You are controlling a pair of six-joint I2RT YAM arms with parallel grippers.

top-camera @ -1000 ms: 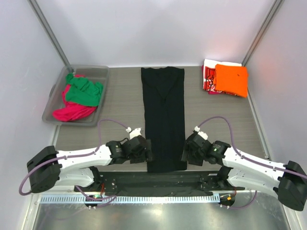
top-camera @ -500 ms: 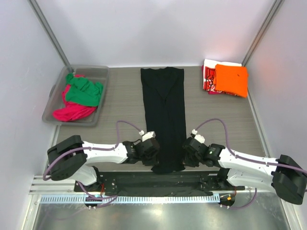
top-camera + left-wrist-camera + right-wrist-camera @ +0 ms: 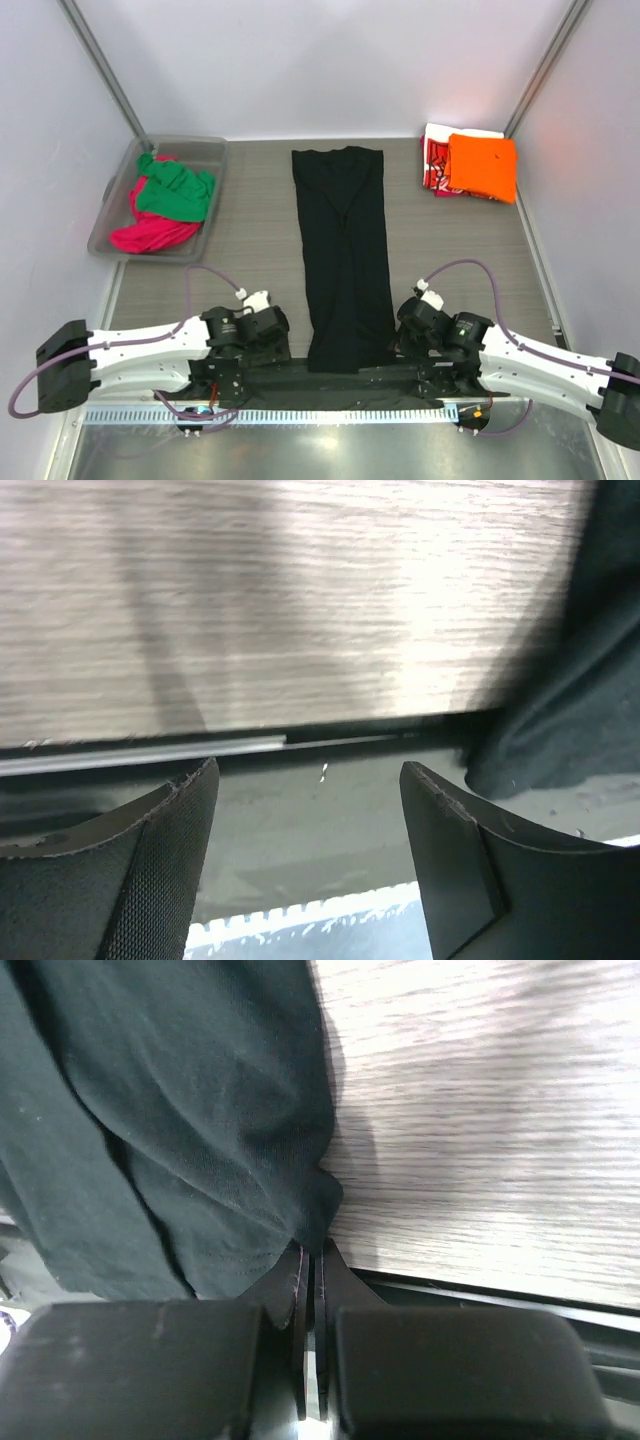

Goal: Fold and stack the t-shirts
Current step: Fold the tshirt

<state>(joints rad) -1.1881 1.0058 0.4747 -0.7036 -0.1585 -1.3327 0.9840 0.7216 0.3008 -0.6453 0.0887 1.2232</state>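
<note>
Next, I move my left gripper over to pinch that end's loose corner (image 3: 315, 363) of the black t-shirt, as only my right gripper holds its near end, before both fold it back.
A black t-shirt (image 3: 345, 250), folded into a long narrow strip, runs from the back of the table to its near edge. My right gripper (image 3: 400, 342) is shut on the strip's near right corner. In the right wrist view the jaws (image 3: 312, 1248) pinch the tip of the black cloth (image 3: 180, 1110). My left gripper (image 3: 262, 340) stands open over the table's near edge, left of the strip and clear of it. Nothing lies between its fingers (image 3: 308, 775), and the black cloth (image 3: 570, 700) shows at the right. An orange t-shirt (image 3: 483, 167) lies folded on a red-and-white one (image 3: 433, 160) at the back right.
A clear plastic bin (image 3: 115, 215) at the back left holds a crumpled green t-shirt (image 3: 175, 190) on a magenta one (image 3: 150, 232). A toothed white rail (image 3: 300, 415) runs below the table's near edge. Slanted metal posts stand at both back corners.
Both grippers went to the strip's near corners and shut. The left one has since opened, let go and drawn away to the left. The right one stays shut on its corner.
</note>
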